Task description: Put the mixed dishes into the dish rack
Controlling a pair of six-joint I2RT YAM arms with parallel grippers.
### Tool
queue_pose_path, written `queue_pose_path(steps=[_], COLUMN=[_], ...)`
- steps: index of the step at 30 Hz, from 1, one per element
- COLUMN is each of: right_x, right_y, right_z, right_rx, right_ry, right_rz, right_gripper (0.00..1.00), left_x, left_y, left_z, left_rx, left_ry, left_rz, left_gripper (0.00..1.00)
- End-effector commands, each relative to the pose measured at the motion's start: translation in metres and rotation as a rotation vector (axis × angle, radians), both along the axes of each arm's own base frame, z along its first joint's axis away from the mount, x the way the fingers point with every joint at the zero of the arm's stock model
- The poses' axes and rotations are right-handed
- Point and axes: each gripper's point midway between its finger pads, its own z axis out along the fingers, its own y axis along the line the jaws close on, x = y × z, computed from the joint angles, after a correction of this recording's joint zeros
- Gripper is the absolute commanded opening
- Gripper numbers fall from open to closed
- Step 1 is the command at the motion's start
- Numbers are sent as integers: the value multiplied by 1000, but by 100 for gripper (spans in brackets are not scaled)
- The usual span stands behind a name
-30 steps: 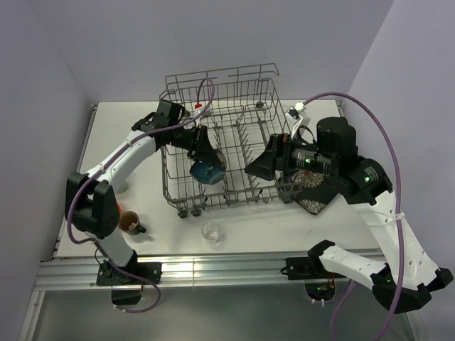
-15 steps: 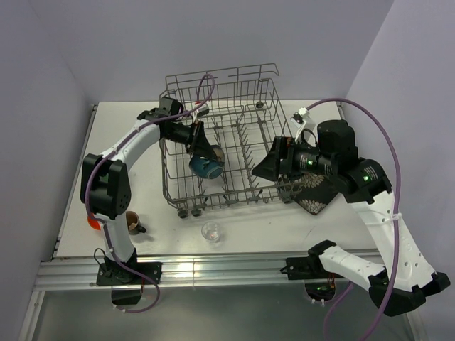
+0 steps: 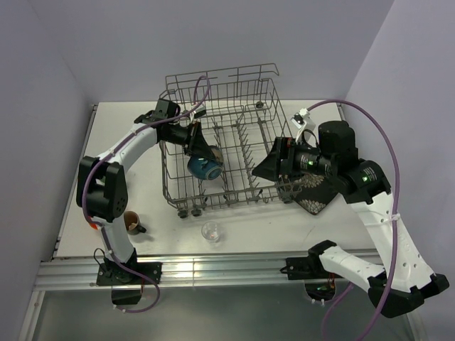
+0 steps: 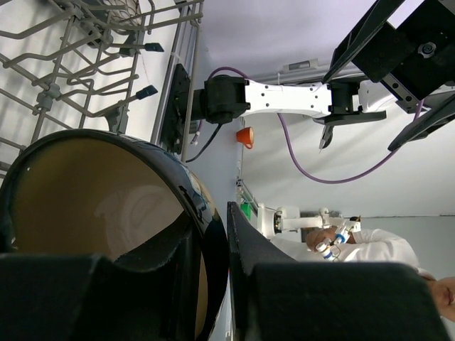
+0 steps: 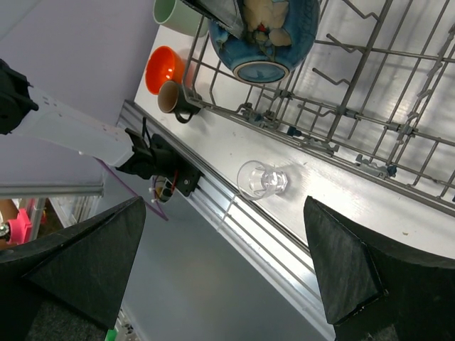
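I need to use my left gripper to set the blue bowl down on edge among the dish rack's wires behind the clear glass [image 3: 202, 168].
The dish rack [image 3: 220, 73] stands mid-table, with its wires also in the left wrist view [image 4: 71, 57] and the right wrist view [image 5: 355, 92]. Inside its left half the blue bowl [image 3: 205, 168] is tilted on edge, its base showing [image 5: 274, 32]. My left gripper [image 3: 197, 144] is shut on the bowl's dark rim [image 4: 92, 206], one finger inside and one outside [image 4: 213, 224]. My right gripper [image 3: 264, 165] hovers open over the rack's front right, empty [image 5: 225, 206]. The clear glass [image 3: 210, 230] [image 5: 261, 179] stands in front of the rack. The brown mug [image 3: 132, 223] [image 5: 173, 98], orange bowl [image 5: 165, 69] and green cup [image 5: 175, 13] sit at the left.
The black square plate [image 3: 313, 195] lies right of the rack, partly under my right arm. An aluminium rail [image 3: 213, 266] runs along the table's near edge. Purple walls close in the back and both sides. My left arm hides most of the orange bowl from above.
My left arm has swung its elbow in and turned the blue bowl slightly inside the rack. The right gripper has drawn back a little to the right, still open.
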Motion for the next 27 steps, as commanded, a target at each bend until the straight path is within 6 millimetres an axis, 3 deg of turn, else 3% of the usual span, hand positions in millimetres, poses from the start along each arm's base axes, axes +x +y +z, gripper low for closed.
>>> queue_pose_path(steps=[1,5,10,15,21,27], right_x=[-1,-3,-5,-3,33,51], right_y=[-2,-6,-8,-8,-48,-61], right_z=[17,16,13,11,5,-16], right_rx=[32,29,31,36,-60,-181], right_ry=[-67,-75,-74,-64,-18,48], right_rz=[3,-9,-18,-33,-379,-449], right_gripper=[100,100,100,100,100,100], left_x=[-7,-5,-23,-23,-27,-20], left_y=[3,1,1,1,-8,-19], left_z=[31,30,42,39,33,19], left_rx=[-112,-113,-126,-154,-181,-180], left_ry=[-32,-20,-41,-51,-41,-28], left_rz=[-64,-69,-89,-108,-155,-175], left_gripper=[0,0,0,0,0,0])
